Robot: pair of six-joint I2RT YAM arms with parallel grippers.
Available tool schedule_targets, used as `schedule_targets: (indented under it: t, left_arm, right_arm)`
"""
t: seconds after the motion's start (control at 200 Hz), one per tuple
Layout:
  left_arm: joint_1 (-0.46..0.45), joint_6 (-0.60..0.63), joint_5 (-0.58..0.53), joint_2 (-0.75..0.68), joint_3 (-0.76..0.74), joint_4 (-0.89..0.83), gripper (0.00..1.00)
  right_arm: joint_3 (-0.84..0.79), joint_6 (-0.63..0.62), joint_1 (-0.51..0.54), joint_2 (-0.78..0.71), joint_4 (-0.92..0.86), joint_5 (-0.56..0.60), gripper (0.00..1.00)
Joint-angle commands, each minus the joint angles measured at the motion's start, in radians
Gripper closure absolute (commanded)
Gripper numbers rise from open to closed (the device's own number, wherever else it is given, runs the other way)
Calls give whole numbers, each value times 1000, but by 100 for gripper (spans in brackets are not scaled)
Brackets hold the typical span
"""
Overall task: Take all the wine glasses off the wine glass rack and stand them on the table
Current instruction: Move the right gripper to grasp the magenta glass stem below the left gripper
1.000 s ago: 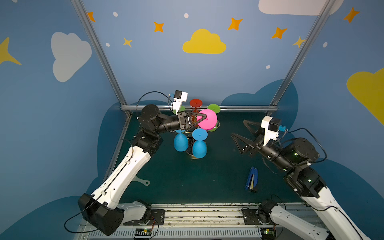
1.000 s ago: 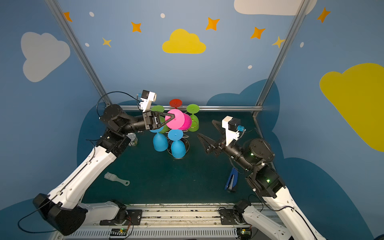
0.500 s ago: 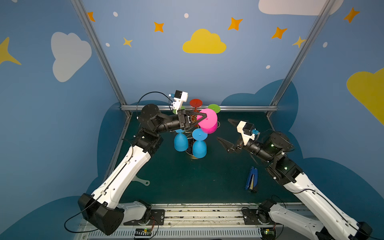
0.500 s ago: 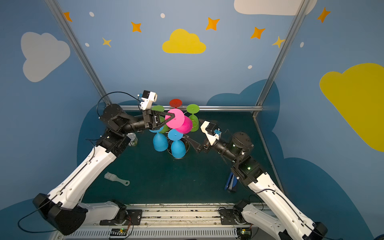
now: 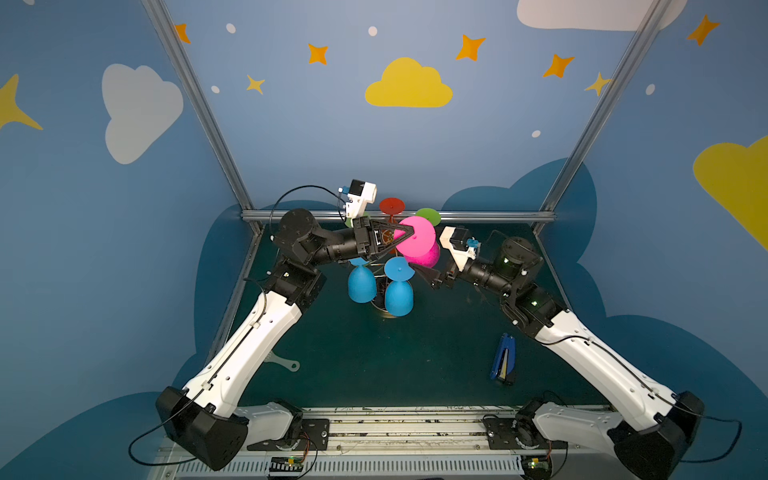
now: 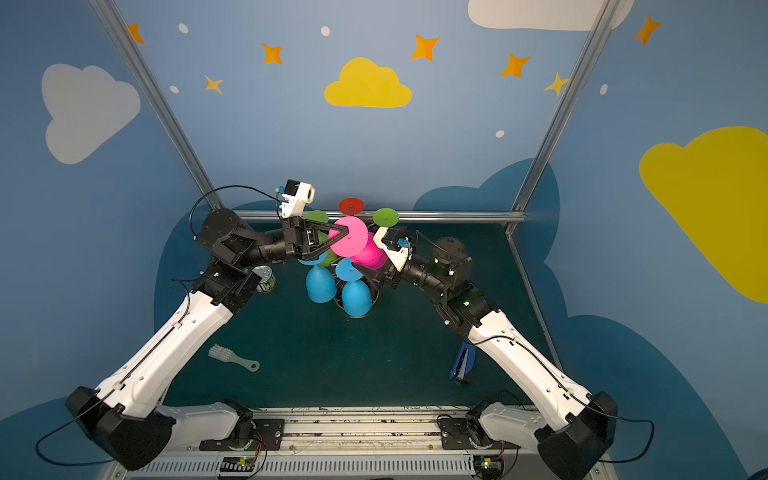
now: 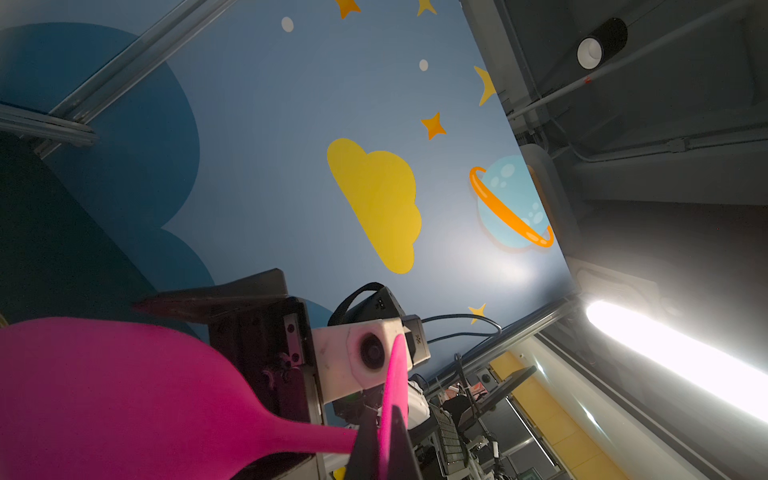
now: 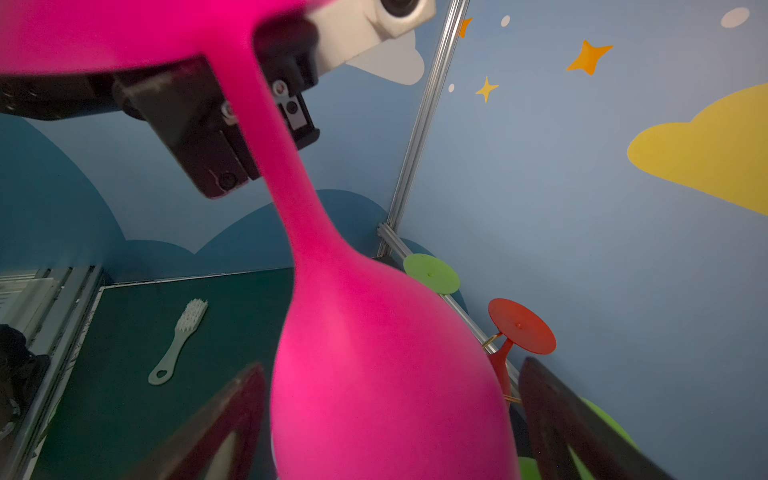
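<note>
My right gripper needs to take the pink wine glass by its bowl (image 5: 427, 257) before my left gripper lets go of it, as only my left gripper has the glass now, by the rim of its foot.
The pink wine glass (image 5: 417, 245) (image 6: 353, 243) hangs tilted above the wine glass rack (image 5: 379, 306), whose gold wires are mostly hidden. My left gripper (image 5: 409, 232) (image 6: 343, 232) (image 7: 382, 432) is shut on the rim of its flat foot. My right gripper (image 5: 432, 268) (image 6: 374, 270) (image 8: 392, 415) is open, with a finger on each side of the pink bowl (image 8: 374, 374) and a gap at both sides. No rack wire shows around the stem in the right wrist view. Two blue glasses (image 5: 360, 284) (image 5: 398, 297) hang bowl-down on the rack.
A red foot (image 5: 391, 205) and green feet (image 6: 316, 216) (image 6: 385, 216) of other hanging glasses crowd the rack's far side. A pale brush (image 6: 232, 358) lies front left, a tin can (image 6: 264, 278) by the left arm, and a blue stapler-like thing (image 5: 503, 361) front right.
My right arm has swung in from the right towards the rack, and its open jaws now flank the pink bowl. The left gripper has kept its hold on the foot, hardly moving.
</note>
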Motion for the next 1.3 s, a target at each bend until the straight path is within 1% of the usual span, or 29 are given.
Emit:
schedule_targets:
  t: [0.0,0.17,0.235,0.33,0.39,0.426,0.456,0.546,0.591,0.941,1.292]
  left_arm:
    - [2,-35,23,-20,-6,72,96]
    - [3,-55,26,-29,-17,94,95]
    - [2,-47,25,-30,-22,86,93]
    - [3,-37,25,-27,-24,75,93]
    - [5,-34,25,-22,-27,75,93]
    - [6,-35,22,-21,-26,75,93]
    - [6,-36,21,-18,-28,75,92]
    - [7,-48,22,-12,-28,88,93]
    - [6,-57,22,-10,-30,99,93]
    - [6,-66,19,-6,-45,103,92]
    - [6,-76,25,-9,-51,93,91]
  right_arm:
    - [37,15,-6,25,45,-16,6]
    - [37,37,-6,38,55,-18,8]
    - [37,44,-5,37,50,-18,14]
    - [32,62,-5,27,41,-12,29]
    - [28,71,-5,17,31,-12,31]
    - [27,74,-3,10,24,-13,31]
    - [25,78,-3,6,19,-13,29]
    - [18,85,0,-8,18,-10,14]
    - [16,85,1,-13,21,-7,11]
    - [37,97,6,1,45,5,10]
    - [42,101,12,27,83,54,10]
